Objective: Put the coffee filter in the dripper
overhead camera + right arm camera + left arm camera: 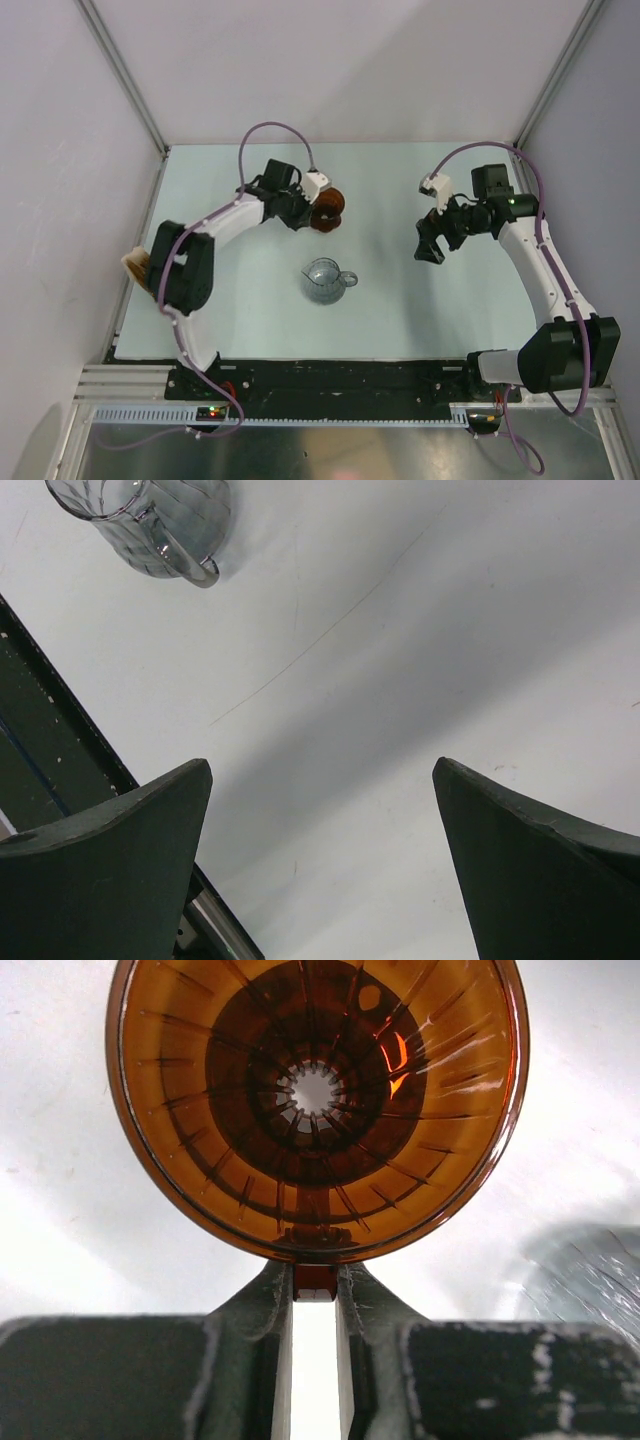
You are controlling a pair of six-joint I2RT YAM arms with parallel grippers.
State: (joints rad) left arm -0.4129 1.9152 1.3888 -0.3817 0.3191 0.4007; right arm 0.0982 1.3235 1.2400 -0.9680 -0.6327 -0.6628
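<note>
My left gripper releases the dripper, now held off the table, next on the opening of the clear glass jug (321,266).
The dripper (329,211), a reddish-brown translucent cone, is held off the table with its open rim facing the left wrist camera. In the left wrist view the dripper (315,1100) fills the upper frame, showing its ribs and centre hole, and nothing lies inside it. My left gripper (310,211) is shut on the dripper's small side handle (315,1282). My right gripper (430,247) is open and empty above the table on the right, with bare table between its fingers (120,870). Tan paper coffee filters show in the top view, at the left table edge.
A clear glass jug (326,280) with a handle stands at the table's middle, in front of the dripper; it also shows in the right wrist view (150,520). The paper coffee filters sit at the left table edge, behind the left arm.
</note>
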